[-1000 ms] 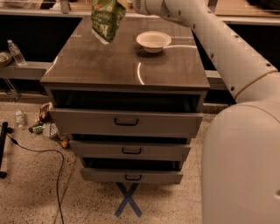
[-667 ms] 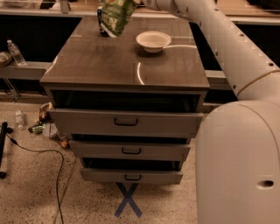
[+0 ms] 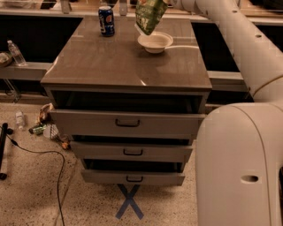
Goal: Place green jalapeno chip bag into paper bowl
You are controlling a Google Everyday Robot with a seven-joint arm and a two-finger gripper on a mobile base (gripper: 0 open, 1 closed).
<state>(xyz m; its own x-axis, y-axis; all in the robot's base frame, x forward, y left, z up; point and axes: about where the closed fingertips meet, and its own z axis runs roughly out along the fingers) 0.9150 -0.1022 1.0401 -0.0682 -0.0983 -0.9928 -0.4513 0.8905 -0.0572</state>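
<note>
The robot's gripper will release the green jalapeno chip bag inside the white paper bowl, propped upright (image 3: 157, 38) near the bowl's back rim.
The green jalapeno chip bag (image 3: 150, 15) hangs in the air from its top, with its lower corner just above the left rim of the paper bowl (image 3: 154, 42). The white bowl stands at the far middle-right of the brown cabinet top (image 3: 124, 66). My gripper (image 3: 164, 2) is at the top edge of the view, mostly cut off, shut on the top of the bag. My white arm (image 3: 230, 26) reaches in from the right.
A blue soda can (image 3: 106, 20) stands at the back left of the cabinet top. Three drawers (image 3: 128, 123) below stand partly pulled out. A water bottle (image 3: 16, 53) sits on a ledge at left. Litter (image 3: 44, 128) and a cable (image 3: 53, 159) lie on the floor.
The gripper has carried the chip bag to the right, from over the left of the cabinet top to just above the bowl. The bowl has not moved.
</note>
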